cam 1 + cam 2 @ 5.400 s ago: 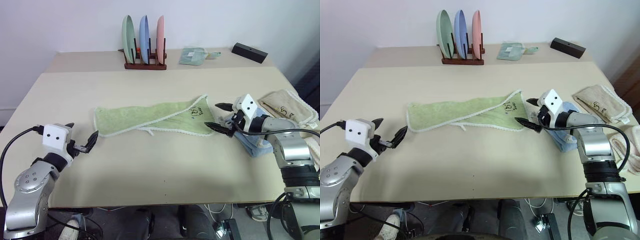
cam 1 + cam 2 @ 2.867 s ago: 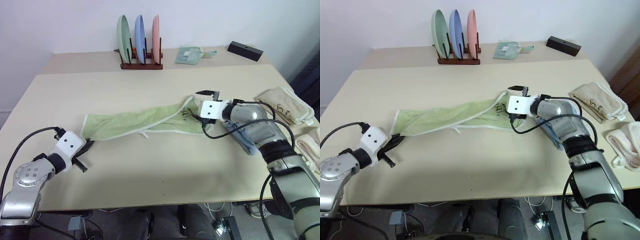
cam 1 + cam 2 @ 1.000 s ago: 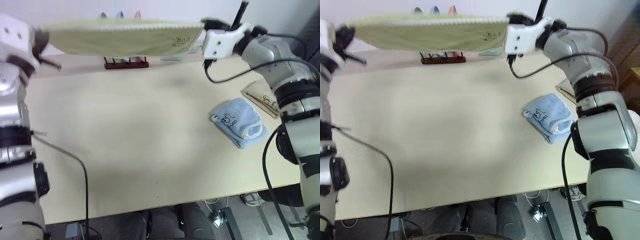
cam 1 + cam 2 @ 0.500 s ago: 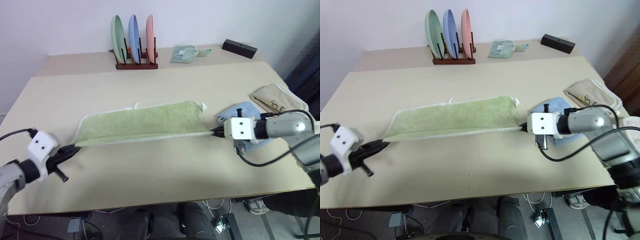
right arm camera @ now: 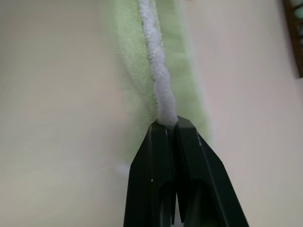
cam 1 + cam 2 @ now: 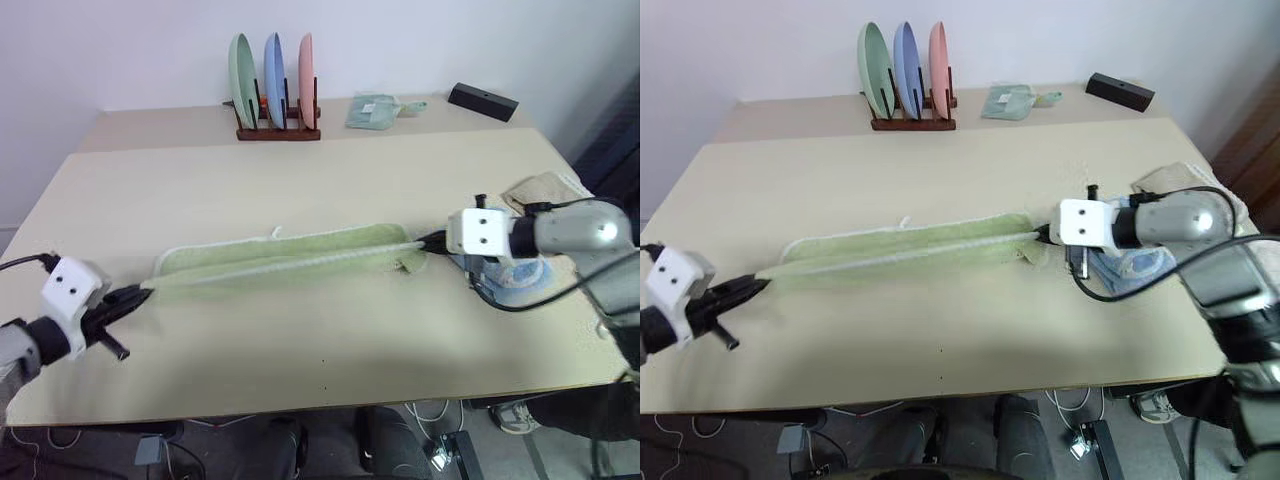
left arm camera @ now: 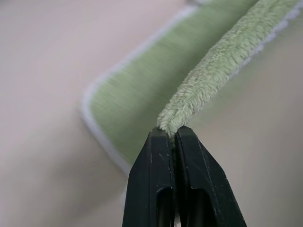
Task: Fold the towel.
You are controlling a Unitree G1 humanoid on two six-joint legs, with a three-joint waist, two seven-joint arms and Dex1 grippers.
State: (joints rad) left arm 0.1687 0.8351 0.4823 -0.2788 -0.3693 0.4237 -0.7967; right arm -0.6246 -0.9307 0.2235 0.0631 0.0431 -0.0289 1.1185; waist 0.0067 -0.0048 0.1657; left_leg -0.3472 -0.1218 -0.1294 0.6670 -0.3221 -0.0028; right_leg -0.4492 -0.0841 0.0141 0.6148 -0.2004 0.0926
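Observation:
I will use my right gripper to let go of the whitish edging on the flat layer's far corner (image 6: 397, 225) (image 5: 203, 130), at the end of the light green towel.
The light green towel (image 6: 280, 256) is stretched left to right across the middle of the table, its near long edge lifted and doubled over the part lying flat. My left gripper (image 6: 138, 293) is shut on the towel's left end; in the left wrist view its fingers (image 7: 160, 156) pinch a rolled green edge (image 7: 208, 71). My right gripper (image 6: 432, 241) is shut on the right end; in the right wrist view its fingertips (image 5: 165, 137) clamp the whitish edging (image 5: 154, 56).
A light blue folded towel (image 6: 510, 280) lies under my right forearm, and a beige towel (image 6: 545, 190) sits beyond it at the table's right edge. A rack of three plates (image 6: 272, 85), a small green cloth (image 6: 372, 110) and a black box (image 6: 483, 100) stand along the far edge.
A second ago both grippers held the towel stretched high in the air. They have come down and toward the front, and the towel's far part now rests on the table, its near edge held above it and doubling over.

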